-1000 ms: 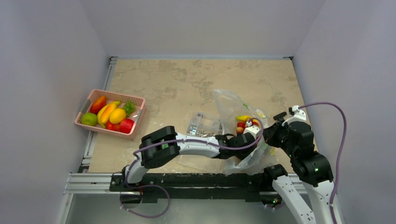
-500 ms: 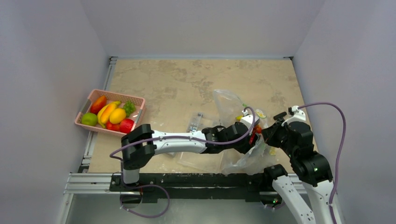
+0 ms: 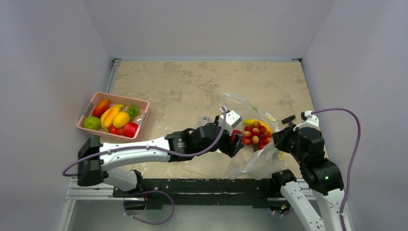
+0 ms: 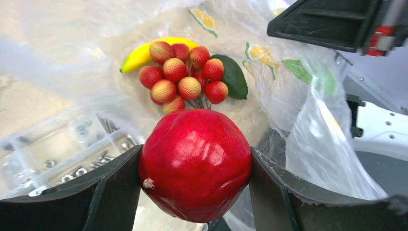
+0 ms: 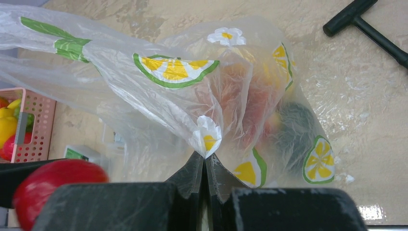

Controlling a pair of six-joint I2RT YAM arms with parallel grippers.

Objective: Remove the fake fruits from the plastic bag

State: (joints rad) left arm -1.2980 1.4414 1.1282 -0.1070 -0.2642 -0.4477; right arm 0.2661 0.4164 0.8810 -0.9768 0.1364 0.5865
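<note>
Next, I let go of the shiny round red fruit with my left gripper in the pink basket (image 3: pixel 135 114), up against the green grapes.
The plastic bag (image 3: pixel 239 102) lies at the right of the table, mouth toward the left. Inside it lie a bunch of red lychees (image 3: pixel 256 134) and a yellow banana (image 3: pixel 251 121). My left gripper (image 3: pixel 235 138) is at the bag's mouth, shut on a glossy round red fruit (image 4: pixel 195 163). In the left wrist view the lychees (image 4: pixel 185 77), the banana (image 4: pixel 139 55) and a dark green avocado-like fruit (image 4: pixel 233 77) lie just beyond it. My right gripper (image 5: pixel 205 156) is shut on a pinch of the bag's film (image 5: pixel 173 72) and holds that edge up.
A pink basket (image 3: pixel 120 97) with several fruits stands at the left table edge. A clear hard box of small metal parts (image 4: pixel 53 154) lies under the left arm, beside the bag. A black T-shaped tool (image 5: pixel 365 24) lies beyond the bag.
My left gripper has pulled back leftward out of the bag with the red fruit in it. The lychees and banana are uncovered. The right gripper has kept its hold on the bag.
</note>
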